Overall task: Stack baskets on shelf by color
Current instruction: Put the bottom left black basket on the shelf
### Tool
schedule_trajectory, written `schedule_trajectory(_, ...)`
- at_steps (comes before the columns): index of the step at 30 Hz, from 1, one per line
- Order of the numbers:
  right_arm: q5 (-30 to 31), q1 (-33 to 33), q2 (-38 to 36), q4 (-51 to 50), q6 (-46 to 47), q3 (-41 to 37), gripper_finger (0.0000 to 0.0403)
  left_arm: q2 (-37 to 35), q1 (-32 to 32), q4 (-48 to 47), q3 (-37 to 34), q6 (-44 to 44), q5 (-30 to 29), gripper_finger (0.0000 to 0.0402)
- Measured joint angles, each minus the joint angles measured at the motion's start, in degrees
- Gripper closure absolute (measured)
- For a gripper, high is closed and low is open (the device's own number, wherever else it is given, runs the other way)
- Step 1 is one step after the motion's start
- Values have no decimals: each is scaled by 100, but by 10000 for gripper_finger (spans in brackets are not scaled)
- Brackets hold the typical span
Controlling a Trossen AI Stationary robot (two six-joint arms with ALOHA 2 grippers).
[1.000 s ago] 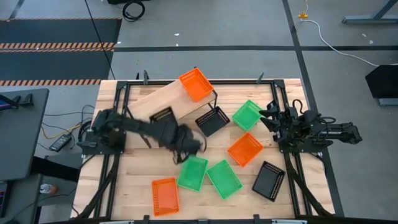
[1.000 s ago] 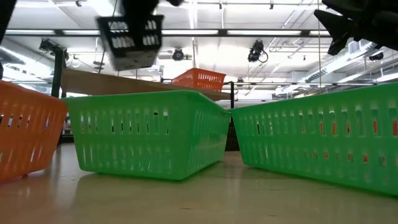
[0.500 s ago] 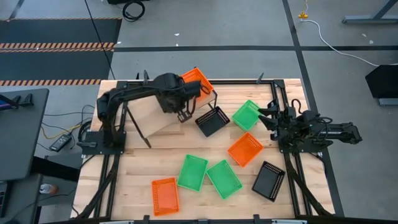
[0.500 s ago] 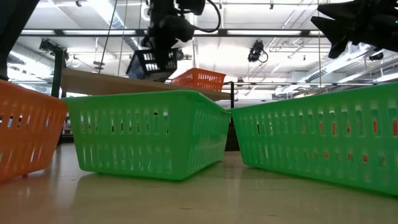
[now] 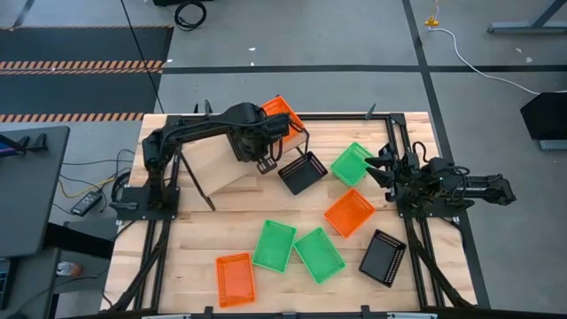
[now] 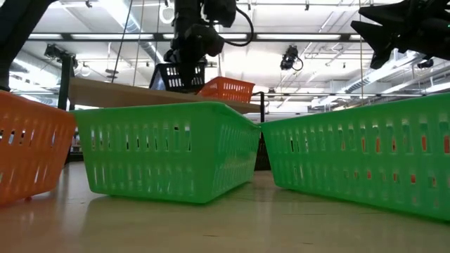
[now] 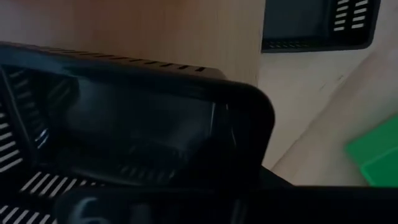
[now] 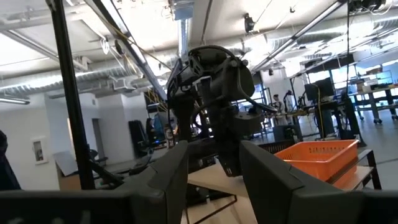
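Note:
Next, I let the black basket, which hangs tipped over the shelf, down flat from my left gripper, then grab its rim (image 7: 263,118) and square it beside the orange basket.
My left gripper (image 5: 263,154) is over the shelf (image 5: 213,159), a light wooden board on black legs, and is shut on a black basket (image 6: 176,77). That basket hangs beside an orange basket (image 5: 279,116) standing on the shelf's right end. In the left wrist view the held black basket (image 7: 143,124) fills the picture, with the shelf board (image 7: 155,31) behind it. My right gripper (image 8: 211,174) is open and raised at the table's right side (image 5: 379,166). My left gripper comes down from above onto the black basket's rim (image 7: 186,81); the basket hides the fingers, so the kind of hold does not show. The basket sits roughly level below the gripper, low over the shelf board (image 6: 119,91). Whether it touches the board, I cannot tell.
On the table lie a black basket (image 5: 301,171) by the shelf's right leg, a green one (image 5: 352,163), an orange one (image 5: 348,213), a black one (image 5: 383,257), two green ones (image 5: 274,245) (image 5: 318,254) and an orange one (image 5: 235,279).
My left gripper has carried the black basket from above the table's middle toward the far edge and over the shelf, then a little to the right toward the orange basket. The basket, tilted earlier, now sits level just above the board.

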Motion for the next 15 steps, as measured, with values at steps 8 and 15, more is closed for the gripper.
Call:
schedule_trajectory(8,-7,0,0,4,0,0,251,0,-39,111,0,-62,67,357)
schedule_trajectory(15,-7,0,0,9,-4,0,251,0,-39,88,0,-86,61,298)
